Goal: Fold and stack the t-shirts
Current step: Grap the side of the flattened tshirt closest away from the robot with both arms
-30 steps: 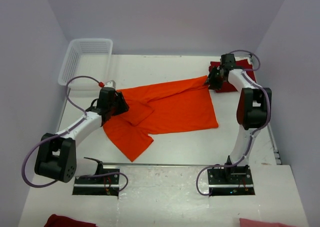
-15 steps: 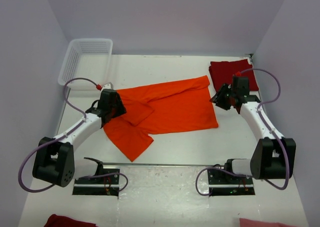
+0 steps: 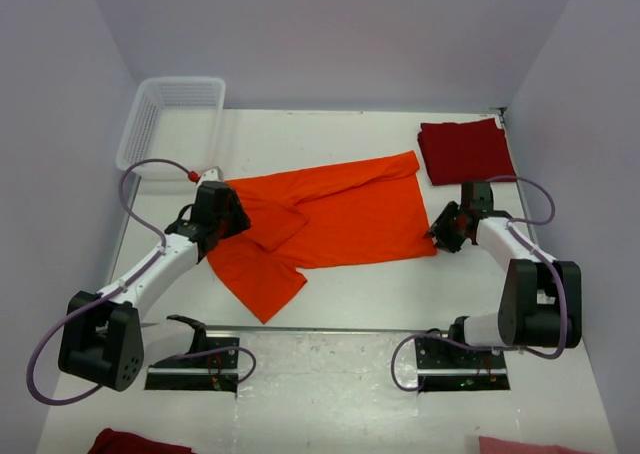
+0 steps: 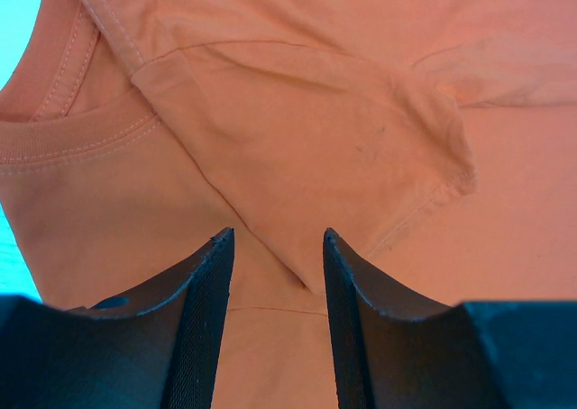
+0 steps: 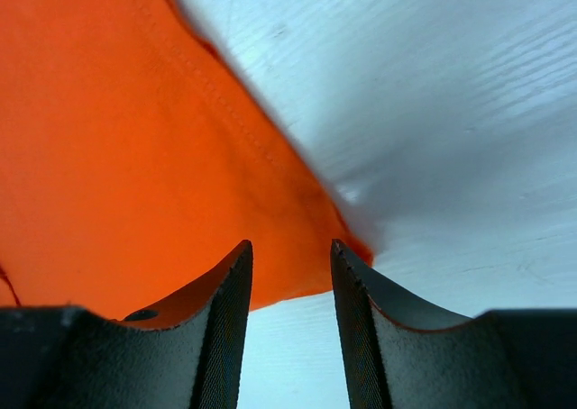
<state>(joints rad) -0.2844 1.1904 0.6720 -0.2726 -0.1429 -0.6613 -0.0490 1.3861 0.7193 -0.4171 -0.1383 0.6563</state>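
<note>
My left gripper is to close on the near sleeve's corner [image 3: 264,320] of the bright orange t-shirt, at the tip closest to the front edge of the table.
The bright orange t-shirt [image 3: 340,214] lies spread across the middle of the table, one sleeve [image 4: 343,148] folded over its body and the collar [image 4: 63,112] at the left. My left gripper [image 3: 236,220] hovers open over the shirt's left side, orange cloth [image 4: 270,85] below its jaws and nothing pinched [image 4: 275,247]. My right gripper [image 3: 440,232] stands open at the shirt's near right corner [image 5: 356,242], which lies just ahead of the fingertips [image 5: 290,251]. The dark red t-shirt [image 3: 465,151] lies folded at the back right, apart from both grippers.
A white lattice basket [image 3: 170,119] stands at the back left corner. Dark red cloth [image 3: 135,442] and pink cloth [image 3: 525,444] show at the bottom edge, in front of the arm bases. Walls close in the table on three sides.
My right arm has swung from the back right, by the dark red t-shirt, down to the orange shirt's near right corner. The left gripper shifted slightly along the shirt's left side.
</note>
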